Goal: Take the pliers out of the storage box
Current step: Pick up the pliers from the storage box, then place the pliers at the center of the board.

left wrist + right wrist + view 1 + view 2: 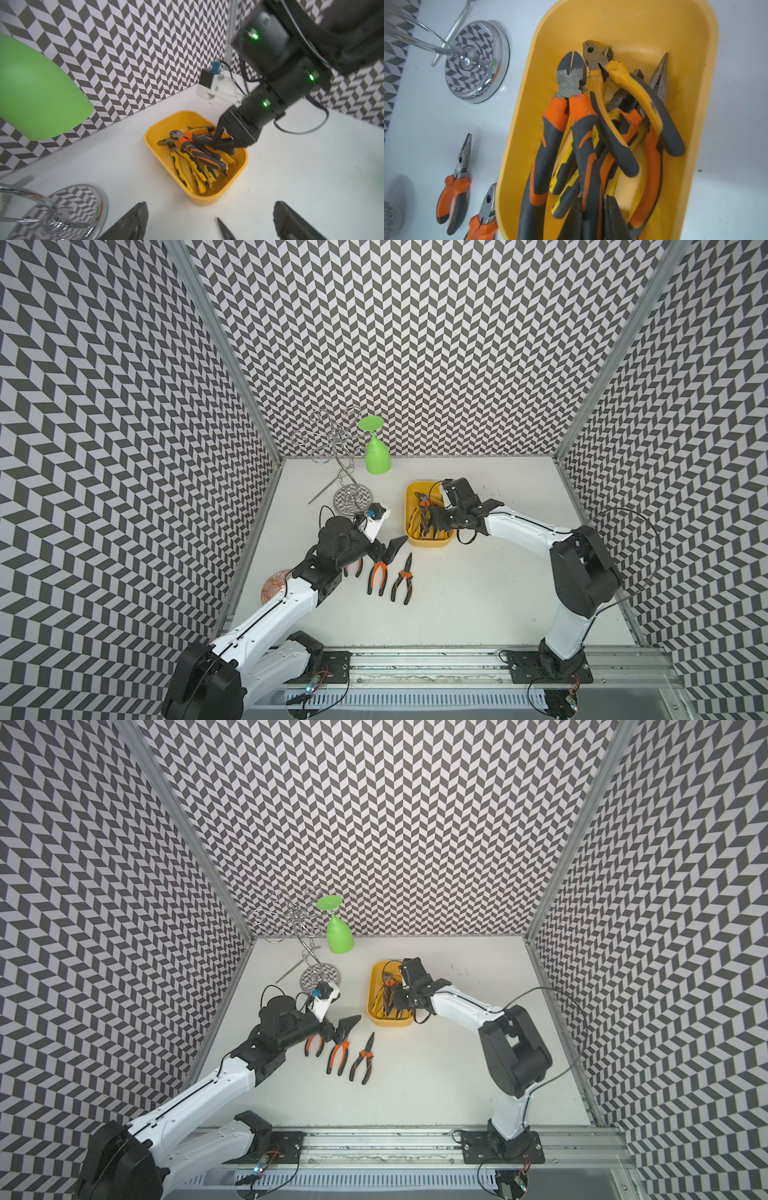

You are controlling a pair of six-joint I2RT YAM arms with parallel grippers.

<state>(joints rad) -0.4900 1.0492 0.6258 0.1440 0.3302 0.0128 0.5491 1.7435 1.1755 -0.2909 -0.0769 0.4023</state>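
My left gripper will grip the orange part [424,502] [184,139] just behind the head of the top cutting pliers, because my right gripper holds one handle.
The yellow storage box [432,545] stands mid-table and holds several pliers, orange-and-black and yellow-and-black. My right gripper [593,220] reaches into the box and is shut on one handle of the top orange-and-black cutting pliers [581,124]; the left wrist view shows the same grip on these pliers [195,147]. Three orange-and-black pliers [377,576] lie side by side on the table in front of the box. My left gripper [209,224] hangs wide open and empty just above them, short of the box's near end [207,199].
A chrome wire stand [352,498] with a green glass [377,454] hung upside down stands at the back left. A round orange-patterned dish [276,585] lies partly under my left arm. Patterned walls close in three sides.
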